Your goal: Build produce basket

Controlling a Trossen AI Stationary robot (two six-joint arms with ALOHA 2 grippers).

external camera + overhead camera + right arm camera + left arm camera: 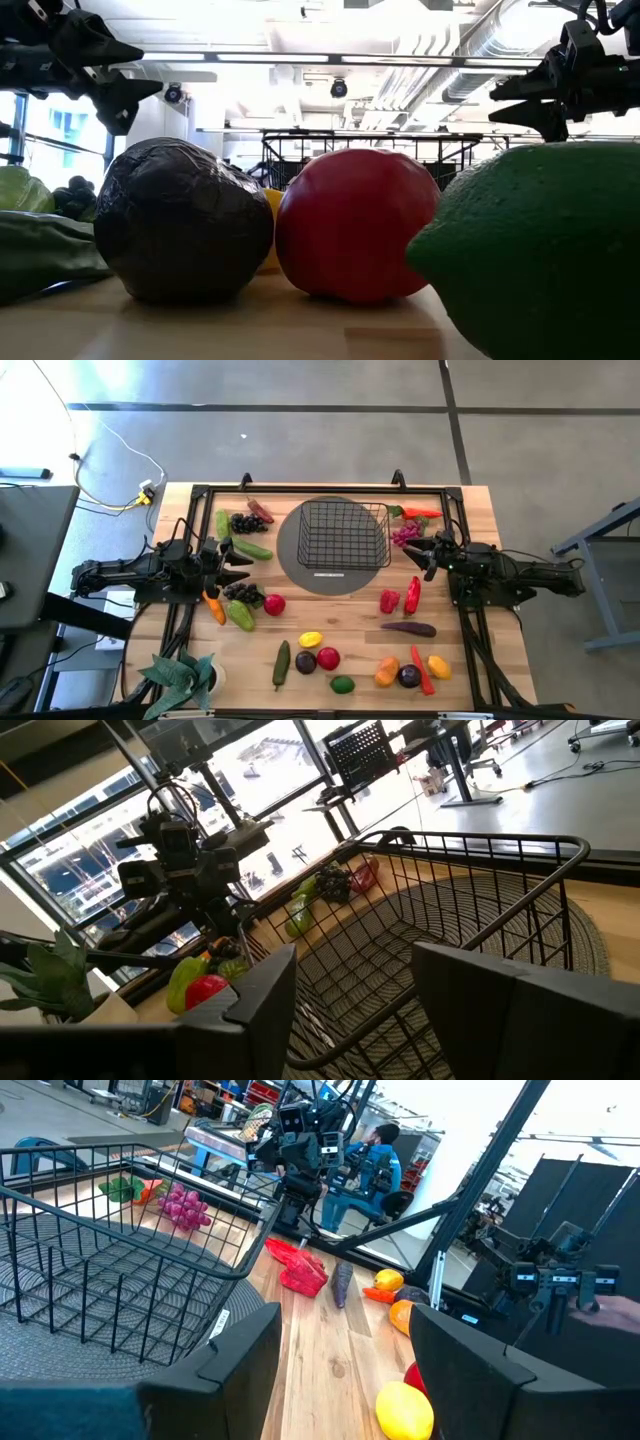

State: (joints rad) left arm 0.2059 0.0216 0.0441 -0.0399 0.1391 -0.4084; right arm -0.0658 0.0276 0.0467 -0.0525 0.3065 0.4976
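I should next move my right gripper to the long purple eggplant in front of the red peppers and close it on the eggplant's thicker end (424, 630).
The black wire basket (341, 533) stands empty on a round grey mat (300, 568) at the table's far middle. Toy produce lies around it: grapes and cucumbers (245, 532) to its left, red peppers (400, 598) and purple grapes (405, 534) to its right, several pieces (328, 658) near the front edge. My left gripper (238, 567) hovers open and empty left of the basket, above the table. My right gripper (420, 550) hovers open and empty right of the basket. Both wrist views show the basket (110, 1270) (440, 910) ahead of the fingers.
A leafy green potted plant (180, 678) stands at the near left corner. A black frame (330, 490) runs around the table's edges. Bare wood lies between the mat and the front row of produce. A person (375, 1160) sits in the room beyond the table.
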